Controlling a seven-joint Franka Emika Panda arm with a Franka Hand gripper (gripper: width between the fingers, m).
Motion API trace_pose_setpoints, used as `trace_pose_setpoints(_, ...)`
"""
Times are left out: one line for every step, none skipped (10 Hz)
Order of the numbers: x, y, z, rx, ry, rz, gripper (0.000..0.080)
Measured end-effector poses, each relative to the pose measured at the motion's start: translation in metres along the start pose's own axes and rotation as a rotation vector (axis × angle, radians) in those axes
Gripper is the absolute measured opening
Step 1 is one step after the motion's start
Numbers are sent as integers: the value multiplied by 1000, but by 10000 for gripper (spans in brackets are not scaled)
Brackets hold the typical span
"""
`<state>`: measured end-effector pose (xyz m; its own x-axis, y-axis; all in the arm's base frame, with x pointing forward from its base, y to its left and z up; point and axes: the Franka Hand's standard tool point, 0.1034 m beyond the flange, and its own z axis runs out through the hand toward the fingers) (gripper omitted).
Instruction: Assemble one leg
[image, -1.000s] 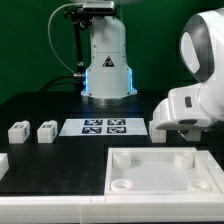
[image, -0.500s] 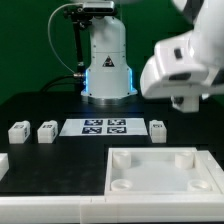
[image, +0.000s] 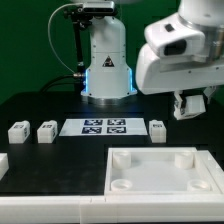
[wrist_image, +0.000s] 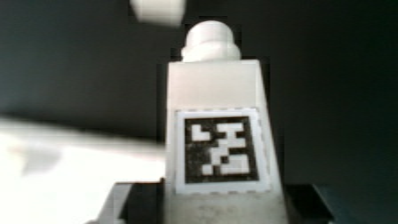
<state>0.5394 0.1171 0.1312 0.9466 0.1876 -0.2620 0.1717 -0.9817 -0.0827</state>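
I should let go of the leg, now held in the air above the table, standing in the tray's front corner socket (image: 200, 185) farthest from the robot base.
My gripper (image: 190, 108) hangs in the air at the exterior view's right, above the table and behind the tray. It is shut on a leg (image: 185, 104), a small white blocky post. In the wrist view the leg (wrist_image: 217, 100) stands between the two dark fingers (wrist_image: 139, 205), its black-and-white tag facing the camera and its round peg pointing away from the gripper (wrist_image: 217, 208). Three more legs stand on the black table: two at the left (image: 17, 131) (image: 47, 131) and one right of the marker board (image: 157, 128).
The large white square tray (image: 166, 156) with round corner sockets lies at the front right. The marker board (image: 103, 127) lies mid-table. The robot base (image: 107, 60) stands behind it. A white part (image: 3, 163) sits at the left edge.
The arm has risen from low over the table at the right and swung toward the front, carrying the leg. The leg right of the marker board has stayed in view.
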Motion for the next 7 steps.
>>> trace_pose_setpoints(14,13,-28,-3,76,-11,292)
trace_pose_setpoints(42,16,-52,-13,250,-8,292)
trace_pose_setpoints(50,17,-54,-23,389,-6,292)
trace_pose_setpoints(47,19,-52,-34,498,-4,292)
trace_pose_setpoints(47,21,-51,-43,584,-3,292)
trace_pose_setpoints(48,22,-51,-49,651,-2,292)
trace_pose_setpoints(50,25,-53,-59,762,-4,292)
